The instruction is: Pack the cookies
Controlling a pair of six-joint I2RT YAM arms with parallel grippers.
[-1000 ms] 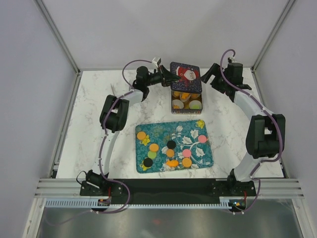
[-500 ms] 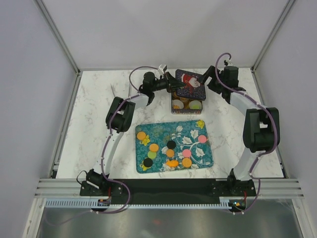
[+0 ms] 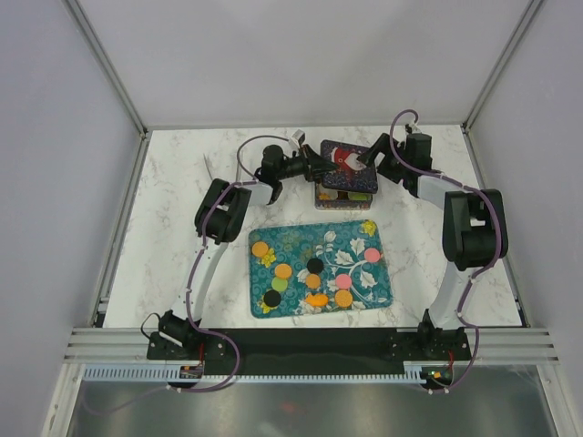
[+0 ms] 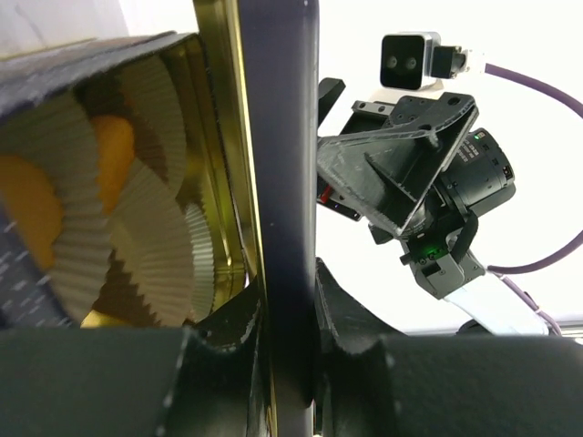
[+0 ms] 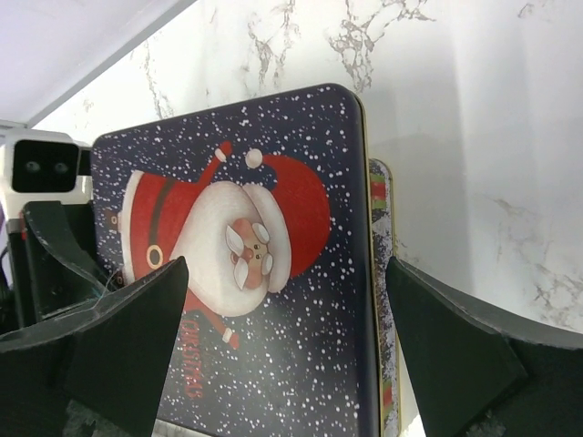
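The robot's left gripper needs to let go of the dark Santa lid on top of the tin (image 3: 343,177), so that it covers the paper cups.
The cookies (image 3: 315,273) are small orange, pink, green and black discs spread on a blue floral tray (image 3: 364,287). A tin (image 3: 345,195) at the back holds white paper cups (image 4: 150,228) with orange cookies (image 4: 27,209). My left gripper (image 3: 319,167) is shut on the left edge of the dark Santa lid (image 3: 348,167), held over the tin; its fingers (image 4: 232,337) pinch the rim (image 4: 287,273). My right gripper (image 3: 372,157) is open at the lid's right side, with the lid (image 5: 246,273) between its spread fingers (image 5: 100,355), not touching it.
The tin's rim (image 5: 381,273) shows just under the lid's right edge. Marble tabletop (image 3: 173,228) surrounds the tray. Cage posts and walls close in at the back and sides. Both arms reach toward each other over the back middle.
The left gripper has swung the lid from tilted behind the tin to nearly flat over it. The right gripper has moved left and down to the lid's right edge.
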